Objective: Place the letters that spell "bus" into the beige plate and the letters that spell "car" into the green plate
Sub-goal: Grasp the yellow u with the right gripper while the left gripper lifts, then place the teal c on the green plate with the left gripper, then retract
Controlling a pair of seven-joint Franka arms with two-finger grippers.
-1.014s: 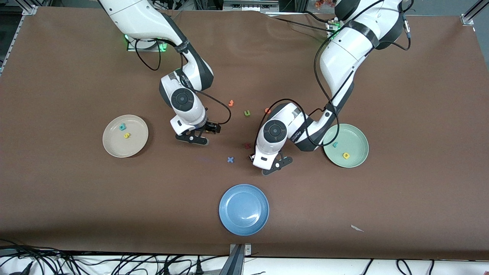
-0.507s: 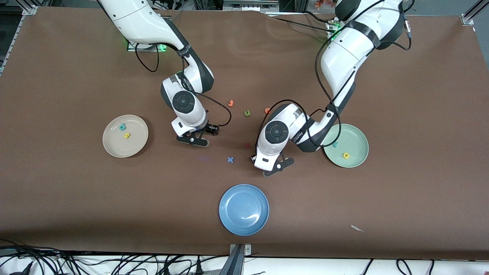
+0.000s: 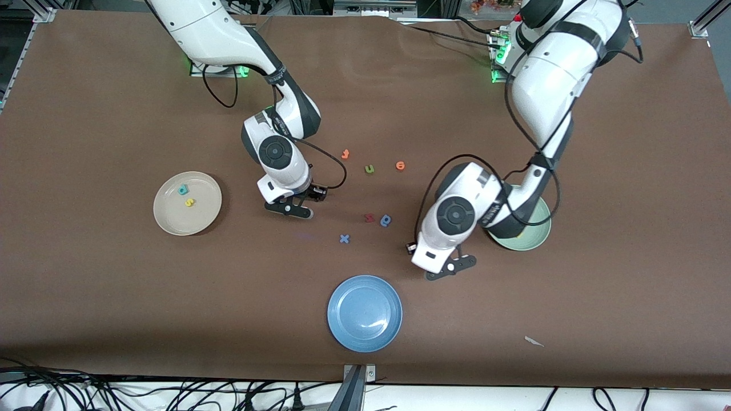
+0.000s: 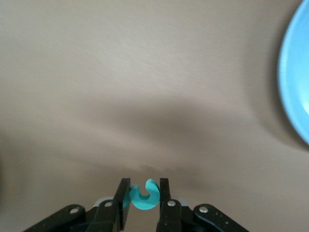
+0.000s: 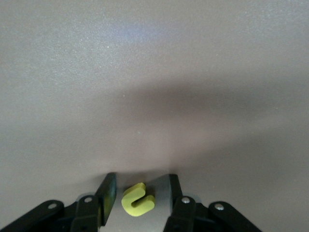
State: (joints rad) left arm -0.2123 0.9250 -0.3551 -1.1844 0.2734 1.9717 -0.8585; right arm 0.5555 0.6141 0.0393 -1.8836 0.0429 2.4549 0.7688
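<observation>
The robot's left gripper should release the teal c near the middle of the green plate [image 3: 522, 222] that the left arm partly covers.
In the left wrist view a teal c [image 4: 144, 197] is pinched between the fingers of my left gripper [image 4: 145, 186], which is shut on it. In the front view the left gripper [image 3: 442, 269] hangs over bare table between the blue plate and the green plate [image 3: 542, 231], much of which its arm hides. My right gripper [image 5: 141, 178] is low at the table, open, with a yellow u [image 5: 137, 200] lying between its fingers and a gap on each side. The right gripper [image 3: 288, 206] is between the beige plate [image 3: 171, 220] and the loose letters. That plate holds a teal letter [image 3: 183, 189] and a yellow s [image 3: 189, 202].
Loose letters lie mid-table: an orange one [image 3: 345, 153], an olive u [image 3: 369, 169], another orange one [image 3: 400, 165], a dark red one [image 3: 369, 217], a blue a-like one [image 3: 386, 220] and a blue x [image 3: 344, 238]. A blue plate [image 3: 364, 313] sits nearer the camera. A paper scrap [image 3: 534, 341] lies near the front edge.
My left arm has swung with the teal c toward the green plate, uncovering the blue a-like letter and hiding the plate's contents. The right gripper's fingers have narrowed around the yellow u.
</observation>
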